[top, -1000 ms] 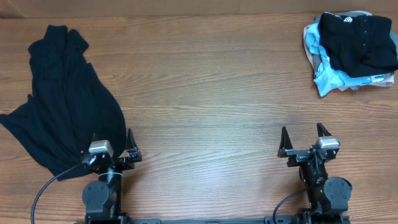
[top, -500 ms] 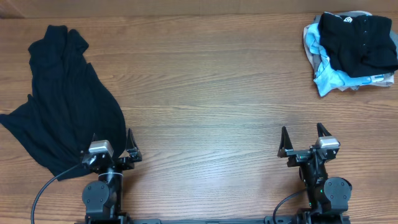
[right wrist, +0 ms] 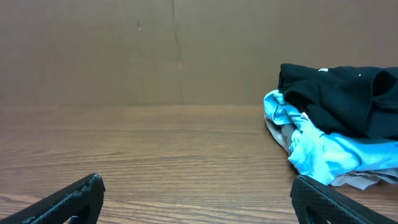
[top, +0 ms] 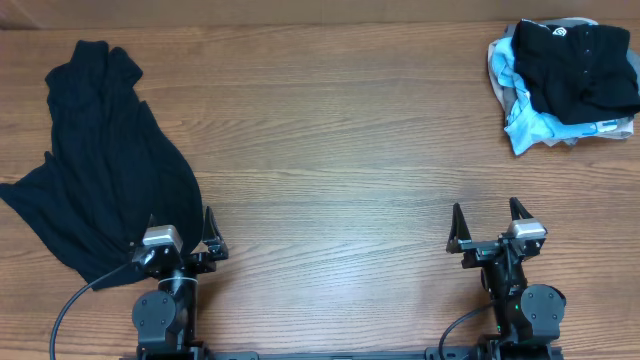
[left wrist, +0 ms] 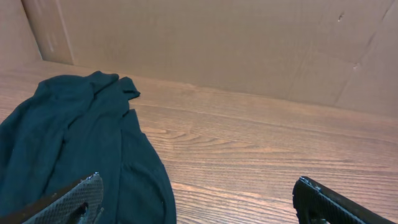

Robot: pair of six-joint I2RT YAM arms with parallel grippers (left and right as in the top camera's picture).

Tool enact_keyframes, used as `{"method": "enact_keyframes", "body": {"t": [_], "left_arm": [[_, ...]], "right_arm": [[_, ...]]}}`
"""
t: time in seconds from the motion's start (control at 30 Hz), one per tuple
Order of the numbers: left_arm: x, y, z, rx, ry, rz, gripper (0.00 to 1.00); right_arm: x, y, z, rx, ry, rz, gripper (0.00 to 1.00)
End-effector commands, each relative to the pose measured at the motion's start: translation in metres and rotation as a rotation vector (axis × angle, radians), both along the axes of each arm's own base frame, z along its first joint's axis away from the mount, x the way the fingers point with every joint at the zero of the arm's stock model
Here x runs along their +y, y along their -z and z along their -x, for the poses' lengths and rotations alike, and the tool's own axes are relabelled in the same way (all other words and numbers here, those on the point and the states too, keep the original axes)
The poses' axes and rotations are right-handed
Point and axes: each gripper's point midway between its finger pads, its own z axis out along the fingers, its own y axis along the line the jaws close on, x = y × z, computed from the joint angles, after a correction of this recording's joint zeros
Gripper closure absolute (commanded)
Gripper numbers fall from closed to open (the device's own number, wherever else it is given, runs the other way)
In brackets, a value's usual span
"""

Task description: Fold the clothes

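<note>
Next, the robot's left gripper will move to the black shirt's edge [top: 197,187] [left wrist: 168,179] facing the middle of the table, near the shirt's lower hem, and close there.
A large plain black shirt [top: 105,160] lies crumpled and unfolded at the table's left side; it also shows in the left wrist view [left wrist: 68,137]. No label shows on it. My left gripper [top: 180,222] is open and empty at the near edge, its left finger over the shirt's lower hem [left wrist: 198,186]. My right gripper [top: 486,214] is open and empty at the near right, far from the shirt [right wrist: 198,183]. A second black garment [top: 575,60] with a small white mark tops a pile at the far right.
The far right pile also holds a light blue garment [top: 535,125] and a grey garment [top: 500,75]; the pile shows in the right wrist view [right wrist: 336,134]. A brown cardboard wall [right wrist: 155,50] stands behind the wooden table [top: 340,170].
</note>
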Motion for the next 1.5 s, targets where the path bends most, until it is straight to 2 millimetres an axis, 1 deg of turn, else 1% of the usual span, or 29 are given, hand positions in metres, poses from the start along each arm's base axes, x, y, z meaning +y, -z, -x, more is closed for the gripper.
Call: {"method": "enact_keyframes", "body": {"t": [0.0,0.67,0.8,0.9,1.0,1.1,1.17,1.27,1.4,1.47], "left_arm": [[0.003,-0.002,0.001,-0.011,-0.015,-0.018,0.00],[0.003,-0.002,0.001,-0.012,-0.015,-0.018,0.00],[0.001,-0.001,0.000,-0.008,-0.001,-0.013,0.00],[0.003,-0.002,0.001,-0.011,-0.012,-0.013,0.00],[-0.004,-0.003,0.000,-0.015,0.029,-0.011,0.00],[-0.007,-0.004,0.000,-0.017,0.043,-0.010,0.00],[-0.007,-0.011,0.001,-0.025,0.043,-0.010,0.00],[-0.006,-0.028,0.004,-0.036,0.036,-0.013,0.00],[-0.005,-0.053,0.007,-0.007,0.030,-0.018,0.00],[-0.004,-0.062,0.005,0.022,0.026,-0.016,0.00]], "right_arm": [[0.000,0.002,0.000,-0.004,0.003,0.002,0.00],[0.000,0.002,0.000,-0.004,0.003,0.002,0.00],[0.000,0.002,0.000,-0.005,0.003,0.002,0.00],[0.000,-0.006,0.000,-0.036,0.004,0.002,0.00],[0.000,-0.017,0.000,-0.082,0.003,0.002,0.00],[0.000,-0.022,0.001,-0.100,0.002,-0.009,0.00],[0.000,-0.023,0.001,-0.091,0.001,-0.036,0.00],[0.003,-0.028,0.002,-0.083,-0.017,-0.054,0.00],[0.010,-0.044,0.002,-0.072,-0.056,-0.058,0.00],[0.012,-0.051,0.000,-0.046,-0.071,-0.065,0.00]]}}
